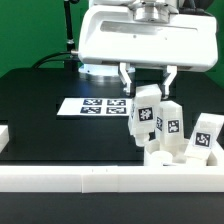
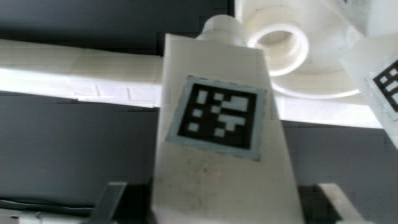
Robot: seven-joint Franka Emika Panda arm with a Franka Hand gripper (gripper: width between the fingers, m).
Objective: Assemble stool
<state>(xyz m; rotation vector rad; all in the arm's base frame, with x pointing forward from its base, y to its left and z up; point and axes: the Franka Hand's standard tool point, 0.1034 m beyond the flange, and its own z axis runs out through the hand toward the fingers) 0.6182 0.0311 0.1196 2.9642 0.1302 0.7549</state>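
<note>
The white stool leg is not yet in the empty round socket of the white seat (image 1: pixel 157 149) (image 2: pixel 279 44), so it's too early to let go of it, and my gripper needs to bring it lower first.
My gripper (image 1: pixel 147 90) is shut on a white stool leg (image 1: pixel 145 113) and holds it, slightly tilted, above the black table at the exterior view's right. In the wrist view this leg (image 2: pixel 215 130) fills the middle with its square tag facing the camera. Grey fingers (image 2: pixel 118 200) stand on either side of it. Just beyond the leg's tip lies the white seat (image 2: pixel 299 62), showing a round socket. A second leg (image 1: pixel 172 123) stands on the seat (image 1: pixel 160 152). A third leg (image 1: pixel 205 136) stands further to the exterior view's right.
The marker board (image 1: pixel 95 105) lies flat on the table to the left of the held leg in the exterior view. A long white rail (image 1: pixel 100 180) runs along the front edge. Another rail piece (image 1: pixel 5 140) sits at the left edge.
</note>
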